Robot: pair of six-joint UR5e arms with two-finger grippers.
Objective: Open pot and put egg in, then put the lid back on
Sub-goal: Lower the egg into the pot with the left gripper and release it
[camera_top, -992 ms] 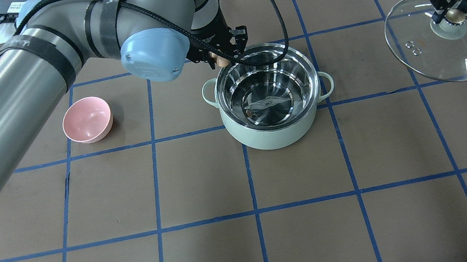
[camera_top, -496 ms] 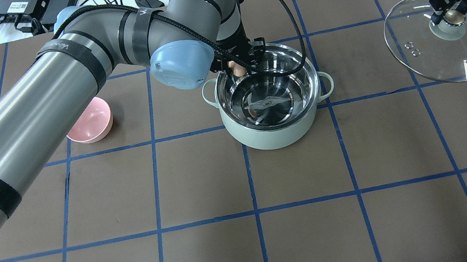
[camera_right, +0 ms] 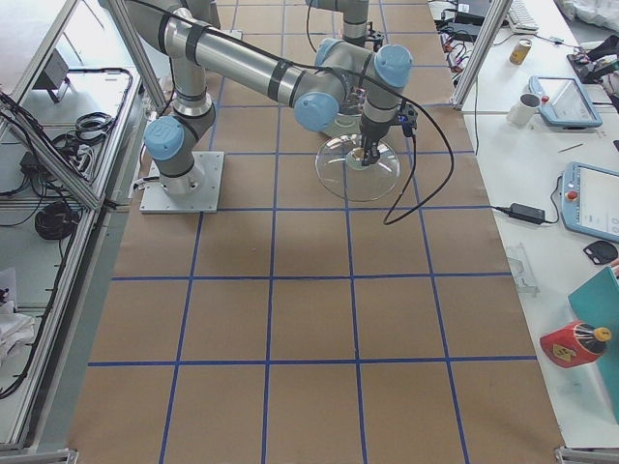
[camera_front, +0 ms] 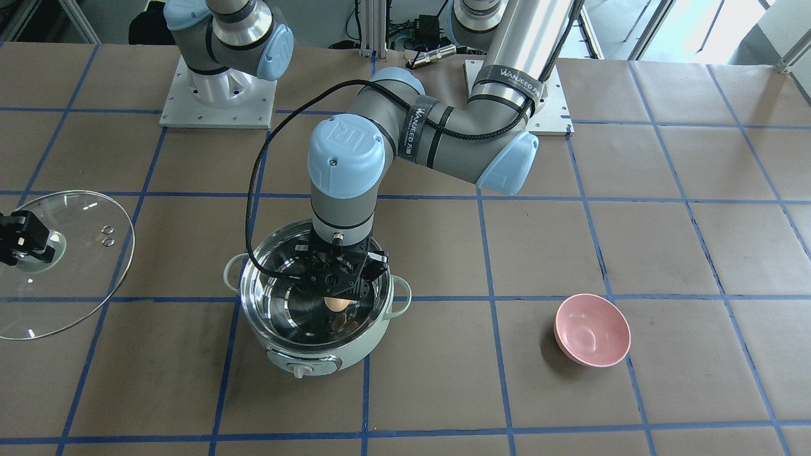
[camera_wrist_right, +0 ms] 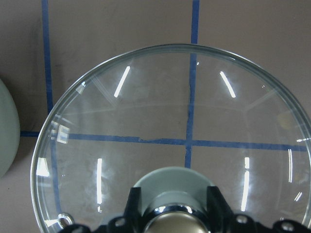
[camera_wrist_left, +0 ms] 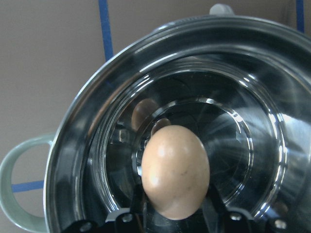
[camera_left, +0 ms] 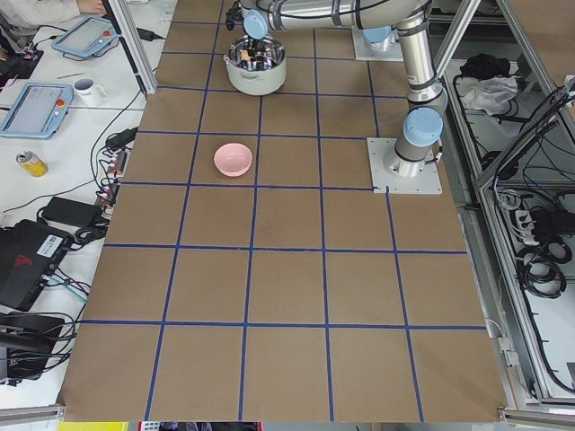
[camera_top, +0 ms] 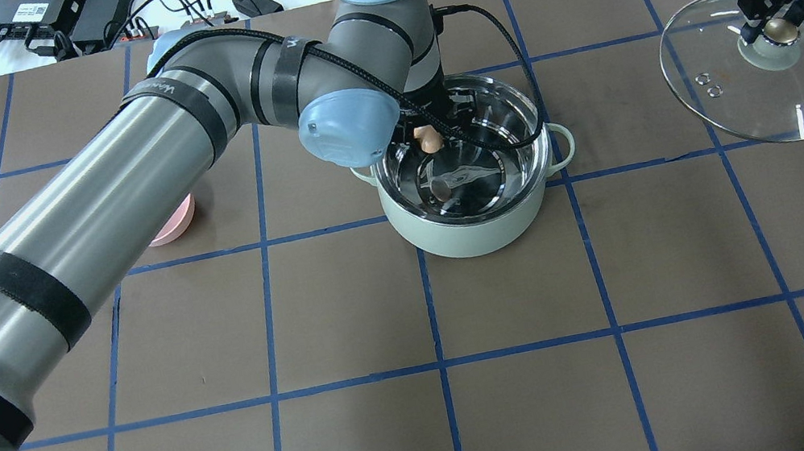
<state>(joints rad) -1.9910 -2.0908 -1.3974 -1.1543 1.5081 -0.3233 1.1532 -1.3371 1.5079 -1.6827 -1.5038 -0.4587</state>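
Note:
Next, I let go of the tan egg with my left gripper, setting it on the steel bottom of the mint-green pot (camera_front: pixel 327 314) (camera_wrist_left: pixel 182 146), near the middle of the pot. The egg is now held over the pot's inside.
The mint-green pot (camera_top: pixel 475 233) stands open at the table's middle, its steel inside empty; it also shows in the front view (camera_front: pixel 317 354) and the left wrist view (camera_wrist_left: pixel 63 160). My left gripper (camera_top: pixel 428 138) is shut on the tan egg (camera_top: pixel 426 137) and holds it over the pot's inside, above the bottom; the egg also shows in the front view (camera_front: pixel 337 303) and the left wrist view (camera_wrist_left: pixel 176 171). My right gripper (camera_top: pixel 777 24) is shut on the gold knob of the glass lid (camera_top: pixel 798 102) and holds it in the air at the far right; the lid also shows in the right wrist view (camera_wrist_right: pixel 160 121).
A pink bowl (camera_front: pixel 592 329) sits on the table on my left side; in the overhead view it (camera_top: pixel 175 224) is mostly hidden behind my left arm. Blue tape lines divide the brown table top into squares.
My left gripper has carried the egg from the pot's far left rim to over the pot's inside. The right gripper holds the lid nearly still.

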